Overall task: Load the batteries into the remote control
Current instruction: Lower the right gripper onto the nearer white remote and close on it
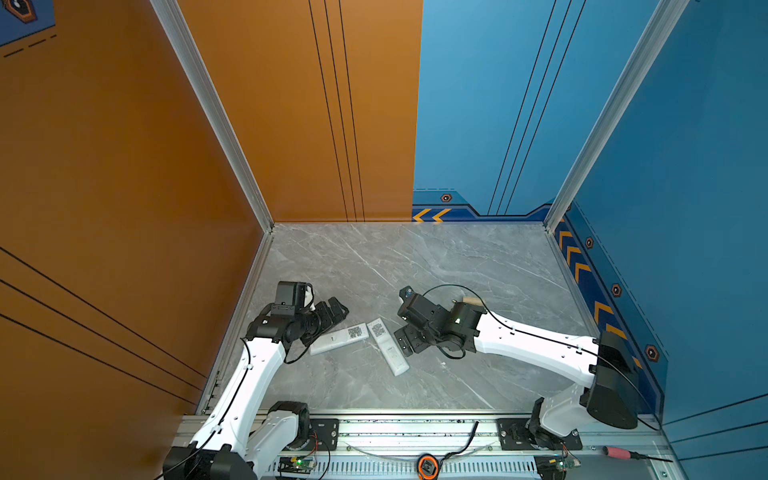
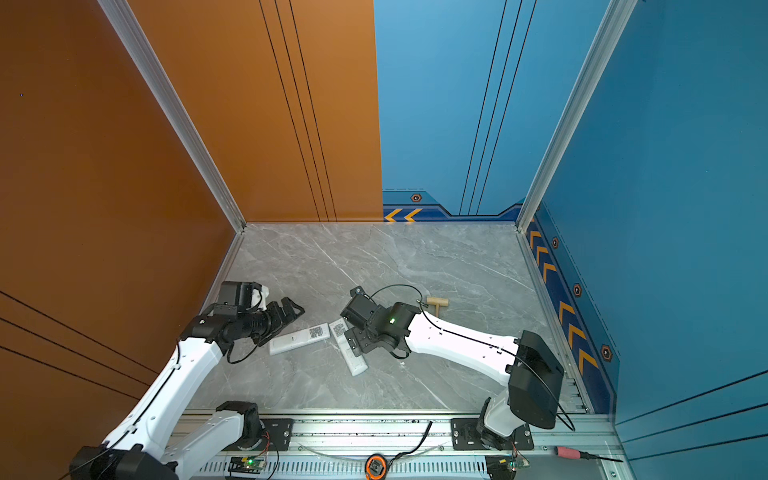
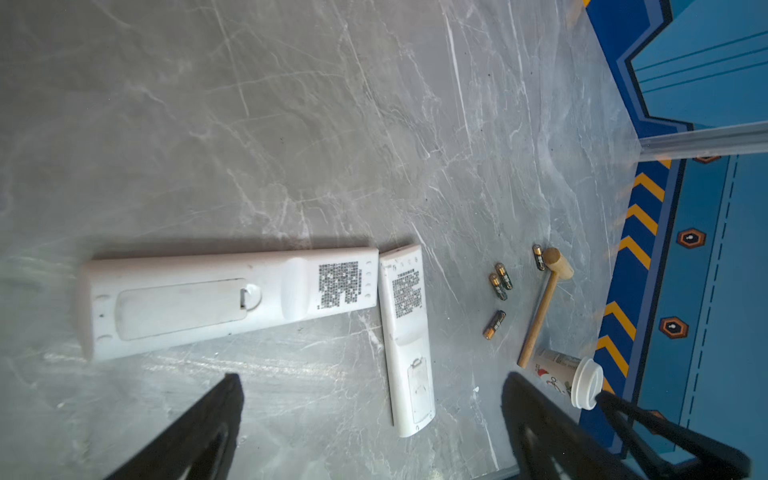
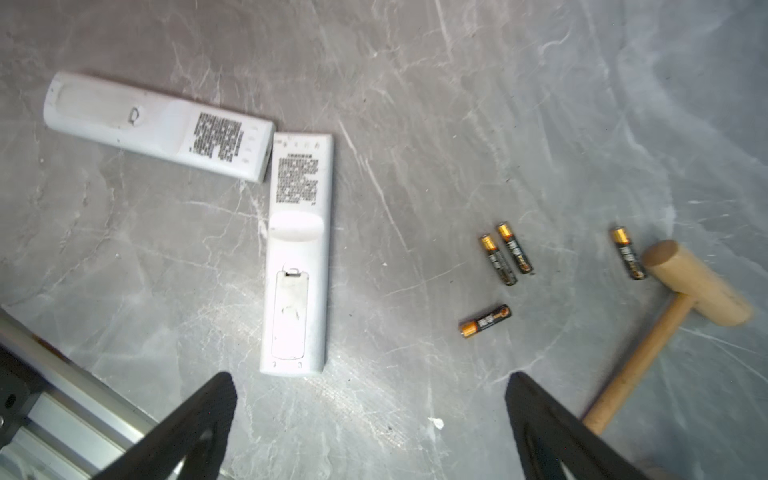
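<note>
My left gripper is to close on the printed-code end [image 1: 383,336] [image 3: 406,313] of the white remote control nearer my right gripper, leaving the battery cover clear.
Two white remote controls lie back-up on the grey marble table, their ends nearly touching and their battery covers shut: one on the left [image 1: 338,338] [image 3: 224,299] [image 4: 158,124], the other beside it [image 1: 388,347] [image 3: 409,340] [image 4: 297,257]. Several black batteries with gold ends [image 4: 498,259] [image 3: 497,286] lie loose on the table beyond the second remote, one [image 4: 628,252] right against a mallet head. The right arm hides them in both top views. My left gripper [image 1: 334,311] [image 3: 370,378] hovers open over the left remote's far end. My right gripper [image 1: 407,340] [image 4: 371,376] hovers open beside the second remote, with nothing between its fingers.
A small wooden mallet [image 2: 437,303] [image 4: 698,286] lies behind the right arm. A paper cup with a white lid [image 3: 569,376] stands upright near the mallet handle. Orange and blue walls enclose the table; an aluminium rail [image 1: 415,428] runs along the front.
</note>
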### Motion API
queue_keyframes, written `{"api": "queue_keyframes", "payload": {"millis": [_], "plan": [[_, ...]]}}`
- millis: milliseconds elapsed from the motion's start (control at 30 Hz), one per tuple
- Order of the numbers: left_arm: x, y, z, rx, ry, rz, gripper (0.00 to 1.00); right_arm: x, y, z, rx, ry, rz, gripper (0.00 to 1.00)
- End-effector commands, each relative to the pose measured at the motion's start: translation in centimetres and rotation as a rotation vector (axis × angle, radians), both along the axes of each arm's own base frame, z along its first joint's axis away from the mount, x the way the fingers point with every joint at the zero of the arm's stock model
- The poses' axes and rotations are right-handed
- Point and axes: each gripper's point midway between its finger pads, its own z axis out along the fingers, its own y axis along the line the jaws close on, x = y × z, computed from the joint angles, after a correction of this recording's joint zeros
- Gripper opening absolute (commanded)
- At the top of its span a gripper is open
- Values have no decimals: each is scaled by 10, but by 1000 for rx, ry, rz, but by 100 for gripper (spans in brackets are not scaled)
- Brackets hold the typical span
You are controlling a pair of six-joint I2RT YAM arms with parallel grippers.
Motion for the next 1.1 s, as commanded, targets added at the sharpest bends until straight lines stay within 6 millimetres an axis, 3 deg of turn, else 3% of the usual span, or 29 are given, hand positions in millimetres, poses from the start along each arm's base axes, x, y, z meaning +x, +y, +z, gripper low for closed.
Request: {"api": "queue_keyframes", "payload": {"millis": [0, 167, 400, 633, 900, 1067], "plan": [[-13, -14, 2, -68, 33, -90, 98, -19, 22, -26, -23, 120, 81, 100], [-22, -24, 3, -87, 22, -135, 98, -22, 41, -61, -42, 195, 94, 100], [-31, -29, 6, -69, -8, -151, 98, -26, 56, -88, -75, 259, 140, 100], [-30, -26, 4, -50, -17, -134, 98, -26, 48, -109, -125, 278, 133, 97], [-27, -29, 1, -52, -26, -137, 98, -31, 33, -127, -149, 320, 136, 79], [-22, -37, 0, -41, -22, -171, 98, -28, 28, -128, -101, 320, 114, 55]]}}
